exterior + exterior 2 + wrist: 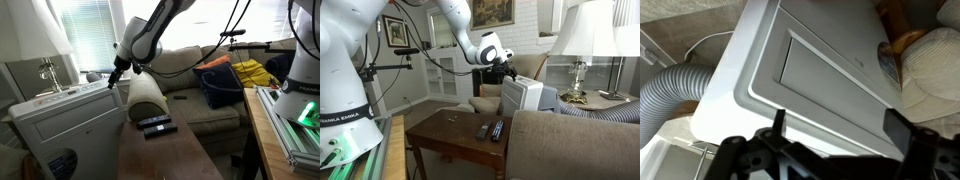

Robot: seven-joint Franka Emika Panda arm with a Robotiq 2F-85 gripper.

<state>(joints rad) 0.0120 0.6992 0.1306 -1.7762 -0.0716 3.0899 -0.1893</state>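
The robot's gripper should next move to the control panel (pixel 74 91) on top of the white appliance and close there, next to its row of buttons.
My gripper (pixel 115 74) hangs just above the top edge of a white box-shaped appliance (pixel 62 120), also seen in the other exterior view (pixel 523 96). In the wrist view the two dark fingers (pixel 835 125) stand wide apart and empty, straddling the rim of the appliance's white top panel (pixel 810 55). In an exterior view the gripper (pixel 507 68) is right over the appliance's near top corner. Whether the fingertips touch the panel I cannot tell.
A grey ribbed hose (pixel 668 92) leaves the appliance. A dark wooden table (pixel 450 135) holds two remote controls (pixel 492 130). A beige couch (pixel 190 100) carries orange, yellow and dark blue pillows. A lamp (pixel 582 40) stands behind.
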